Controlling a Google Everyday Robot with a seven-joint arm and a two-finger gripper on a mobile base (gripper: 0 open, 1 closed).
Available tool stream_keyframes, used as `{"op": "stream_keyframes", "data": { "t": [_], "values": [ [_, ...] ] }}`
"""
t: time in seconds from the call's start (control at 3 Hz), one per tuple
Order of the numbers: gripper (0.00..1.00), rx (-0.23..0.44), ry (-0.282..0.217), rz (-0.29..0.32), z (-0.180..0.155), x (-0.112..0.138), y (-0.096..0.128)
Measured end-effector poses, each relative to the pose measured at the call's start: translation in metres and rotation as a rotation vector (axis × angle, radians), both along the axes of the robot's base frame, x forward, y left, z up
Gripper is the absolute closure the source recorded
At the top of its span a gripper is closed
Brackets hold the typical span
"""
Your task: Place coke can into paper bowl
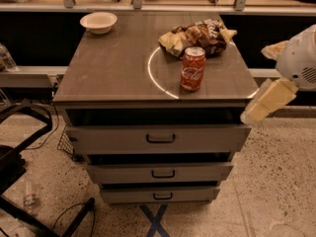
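The coke can's upper half (193, 61) is next for my gripper to go to and close on, leaving the lower part of the can free for the bowl.
The coke can (192, 68), red with white script and a silver top, stands upright on the front right part of the cabinet top (113, 63). The paper bowl (98, 21), cream-white and empty, sits at the far left corner of the same top. My gripper (267, 101) hangs at the right edge of the view, beside the cabinet's front right corner. It is to the right of the can and a little lower, apart from it and holding nothing I can see.
A brown-and-yellow snack bag (197, 35) lies just behind the can. A bright ring of light (150, 73) marks the top. The grey cabinet has three drawers (160, 138) slightly pulled out. A black frame (19, 147) and cables stand on the floor at left.
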State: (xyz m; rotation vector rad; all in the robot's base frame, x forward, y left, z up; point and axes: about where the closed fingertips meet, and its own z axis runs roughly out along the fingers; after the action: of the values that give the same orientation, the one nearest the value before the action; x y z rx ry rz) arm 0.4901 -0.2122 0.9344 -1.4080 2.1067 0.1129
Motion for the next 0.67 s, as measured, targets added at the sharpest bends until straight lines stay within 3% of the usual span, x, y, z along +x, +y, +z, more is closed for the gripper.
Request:
{"op": "stream_keyframes", "data": {
  "t": [0.33,0.67],
  "values": [
    [0.00,0.234,-0.115,-0.013,-0.011,0.053,0.008],
    [0.00,0.398,-0.271,-0.034,0.003,0.109,0.009]
  ]
}}
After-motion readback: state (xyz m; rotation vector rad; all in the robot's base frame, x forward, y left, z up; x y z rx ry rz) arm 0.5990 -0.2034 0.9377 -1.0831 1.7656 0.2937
